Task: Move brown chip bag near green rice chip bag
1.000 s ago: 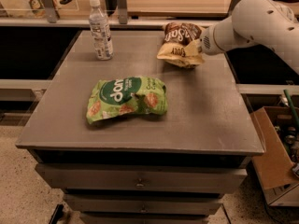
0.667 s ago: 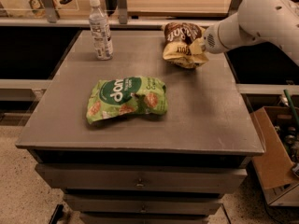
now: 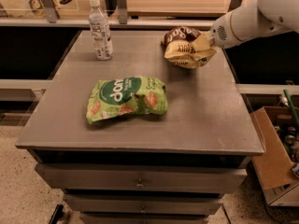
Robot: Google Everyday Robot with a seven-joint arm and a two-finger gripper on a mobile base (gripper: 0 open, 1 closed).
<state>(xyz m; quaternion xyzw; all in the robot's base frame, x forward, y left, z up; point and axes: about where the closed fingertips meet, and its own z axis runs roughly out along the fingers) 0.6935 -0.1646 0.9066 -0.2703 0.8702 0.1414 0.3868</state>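
Observation:
Next, I let go of the brown chip bag on the grey table (image 3: 169, 69), against the back corner of the green rice chip bag.
The brown chip bag (image 3: 187, 48), dark brown on top and tan-yellow below, is at the back right of the grey table (image 3: 205, 120), tilted and raised slightly off the surface. My gripper (image 3: 209, 42) comes in from the right on a white arm and is shut on the bag's right edge. The green rice chip bag (image 3: 127, 98) lies flat near the middle of the table, to the front left of the brown bag and apart from it.
A clear water bottle (image 3: 100, 29) stands upright at the back left of the table. An open cardboard box (image 3: 275, 157) with items sits on the floor to the right. Drawers (image 3: 140, 181) run below the table's front edge.
The gripper has pulled the brown chip bag slightly up and toward the front right; the bag is now more crumpled and tilted. The green bag and the bottle have not moved.

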